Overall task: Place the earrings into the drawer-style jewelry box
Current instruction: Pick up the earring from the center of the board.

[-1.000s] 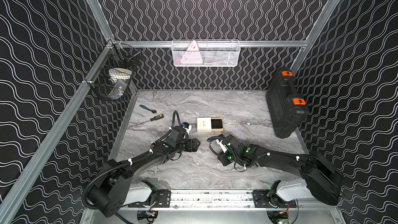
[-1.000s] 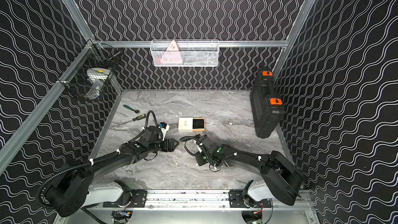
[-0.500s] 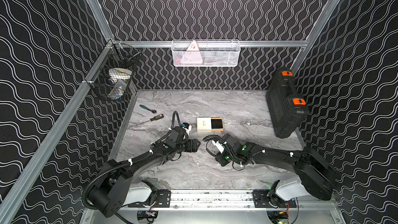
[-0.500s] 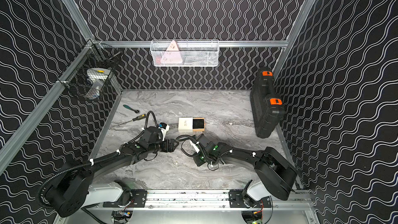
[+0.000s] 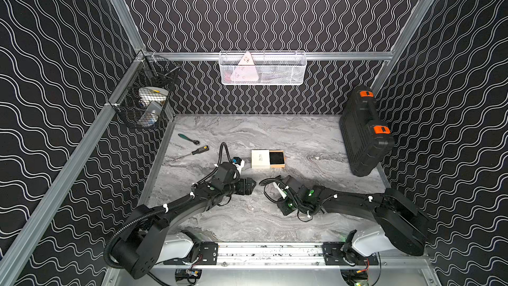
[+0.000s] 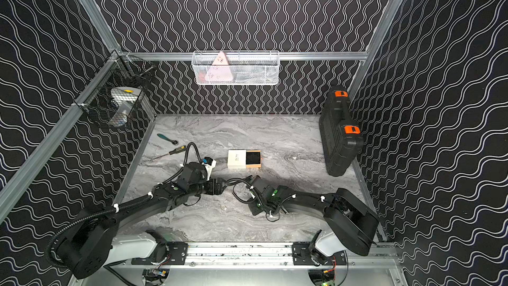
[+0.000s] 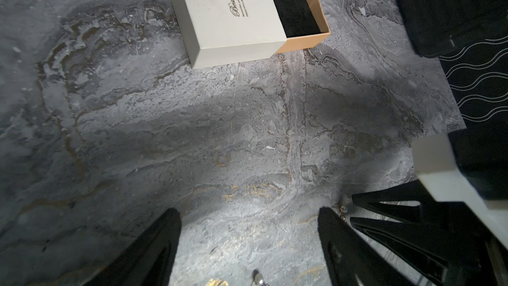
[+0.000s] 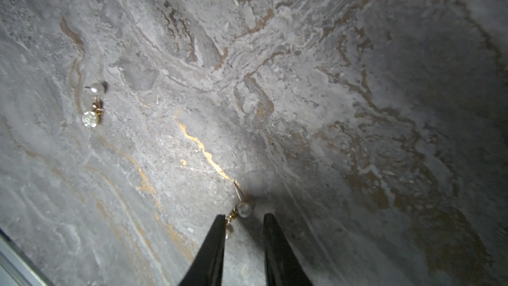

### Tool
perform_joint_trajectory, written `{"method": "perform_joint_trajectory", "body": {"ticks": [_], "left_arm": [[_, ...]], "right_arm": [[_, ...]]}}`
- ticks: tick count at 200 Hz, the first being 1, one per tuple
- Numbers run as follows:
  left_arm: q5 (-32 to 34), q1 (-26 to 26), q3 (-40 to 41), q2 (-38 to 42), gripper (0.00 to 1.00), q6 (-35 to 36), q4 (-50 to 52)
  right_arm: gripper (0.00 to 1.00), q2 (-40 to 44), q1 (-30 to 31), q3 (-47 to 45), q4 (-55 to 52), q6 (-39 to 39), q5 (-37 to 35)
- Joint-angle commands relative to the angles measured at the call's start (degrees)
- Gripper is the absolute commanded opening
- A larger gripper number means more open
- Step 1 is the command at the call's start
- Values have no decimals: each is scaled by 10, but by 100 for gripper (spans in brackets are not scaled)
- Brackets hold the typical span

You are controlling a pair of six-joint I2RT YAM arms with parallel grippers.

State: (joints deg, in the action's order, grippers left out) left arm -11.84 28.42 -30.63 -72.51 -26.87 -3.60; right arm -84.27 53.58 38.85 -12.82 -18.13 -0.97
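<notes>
The gold link (image 7: 342,216) of the pearl earring at my right gripper's fingers will be gripped by my left gripper, which will take the earring over from them.
The jewelry box (image 5: 268,158) (image 6: 244,159) lies mid-table, a cream sleeve with its tan, black-lined tray (image 7: 295,9) slid partly out and nothing in it. My left gripper (image 5: 248,185) (image 7: 248,213) hovers wide open over bare table, in front of the box. One pearl earring (image 8: 93,103) lies loose on the marble. Another earring (image 8: 243,209) lies right at the tips of my right gripper (image 8: 244,219). Those jaws stand a narrow gap apart, and the earring's gold link touches one finger. In the left wrist view the right gripper's fingers (image 7: 384,202) reach in beside the right one of my left gripper's fingers.
A big black case with orange latches (image 5: 362,133) leans at the right wall. A screwdriver (image 5: 196,151) and a green-handled tool (image 5: 188,138) lie at the far left. A black wire basket (image 5: 145,100) and a white mesh basket (image 5: 262,68) hang on the walls.
My right arm has reached a little further left, its forearm and elbow drawing in. The left arm and the box have not moved.
</notes>
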Motion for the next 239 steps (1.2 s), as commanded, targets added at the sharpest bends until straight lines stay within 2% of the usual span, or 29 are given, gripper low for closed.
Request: {"method": "perform_joint_trajectory", "body": {"ticks": [1,100,239], "left_arm": [[-2,0,1,1,84,8,-19],[0,0,2,2,84,9,-16],[-3,-1,4,2,84,6,-17]], "right_arm": [[26,-4,0,-4,18,8,-10],[22,-26,1,0,31,21,14],[10,-17,1,-4,29,24,20]]}}
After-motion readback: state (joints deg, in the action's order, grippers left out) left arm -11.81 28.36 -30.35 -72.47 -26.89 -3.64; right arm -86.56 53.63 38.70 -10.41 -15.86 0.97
